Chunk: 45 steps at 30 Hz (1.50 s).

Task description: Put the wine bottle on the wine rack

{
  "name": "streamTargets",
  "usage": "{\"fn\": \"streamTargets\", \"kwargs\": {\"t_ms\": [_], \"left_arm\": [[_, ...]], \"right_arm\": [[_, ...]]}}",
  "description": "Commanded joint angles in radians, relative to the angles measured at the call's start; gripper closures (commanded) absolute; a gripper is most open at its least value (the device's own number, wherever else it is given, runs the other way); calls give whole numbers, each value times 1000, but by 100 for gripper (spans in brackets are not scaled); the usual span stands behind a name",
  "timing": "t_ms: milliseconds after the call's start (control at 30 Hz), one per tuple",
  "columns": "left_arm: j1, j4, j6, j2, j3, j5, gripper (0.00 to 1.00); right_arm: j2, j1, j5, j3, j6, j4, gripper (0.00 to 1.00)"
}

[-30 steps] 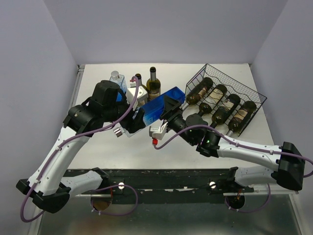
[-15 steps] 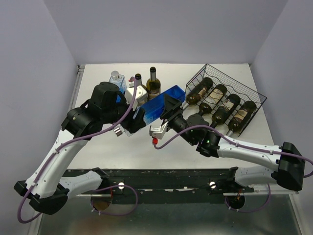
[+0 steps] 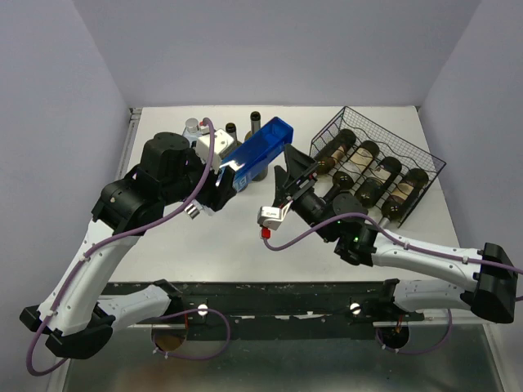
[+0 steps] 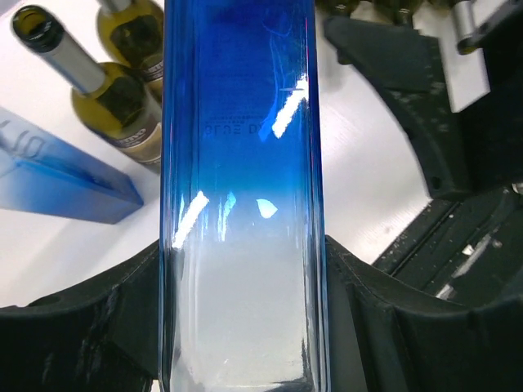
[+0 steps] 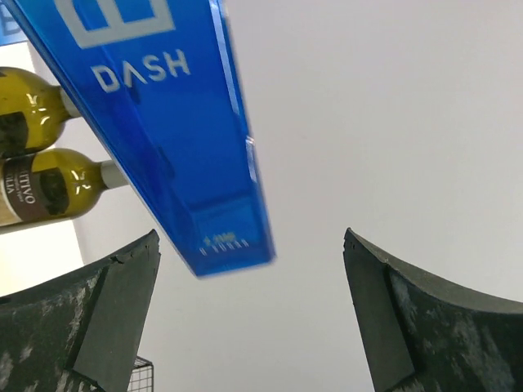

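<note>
Next, my left gripper lets go of the blue wine bottle on the wire rack's end (image 3: 336, 137) closest to the standing olive bottles.
The wine bottle (image 3: 261, 147) in hand is tall, blue and square-sided, fading to clear at its neck. My left gripper (image 3: 231, 173) is shut on that clear end, holding it tilted above the table. In the left wrist view the bottle (image 4: 241, 163) fills the gap between both fingers (image 4: 98, 327). My right gripper (image 3: 296, 174) stands open just right of the bottle, apart from it. In the right wrist view the bottle (image 5: 163, 122) hangs above the open fingers (image 5: 417, 314). The black wire wine rack (image 3: 384, 126) sits at the right.
Several dark bottles (image 3: 359, 167) lie in the rack's cradles. Olive wine bottles (image 4: 114, 94) stand at the back of the table behind the left arm. Another blue box-shaped bottle (image 4: 65, 180) stands beside them.
My right gripper has opened, let go of the blue bottle and drawn back. My left arm has lifted the bottle and swung its base up toward the back.
</note>
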Motion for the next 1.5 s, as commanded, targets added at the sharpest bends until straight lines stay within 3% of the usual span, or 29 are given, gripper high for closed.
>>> {"fn": "streamTargets", "kwargs": {"t_ms": [0,200,367,633,833,1000,1467], "left_arm": [[15,165,-14,-23,75,-118,100],[17,179,-16,11,115,-168,100],[15,232,-43,37,116,-116,100],[-29,340,-63,146,129,-69,100],[-90,465,-114,273,127,-64,100],[-132,603,-143,402,132,-92,100],[-150,844,-126,769,334,-168,100]], "right_arm": [[-55,11,-12,-23,-15,56,0],[-140,9,63,-72,45,-41,0],[-216,11,143,-89,155,-56,0],[-321,12,174,152,606,-269,0],[-307,11,330,330,1006,-323,0],[-287,9,428,437,1232,-447,0],[-367,11,611,391,1361,-509,2]]}}
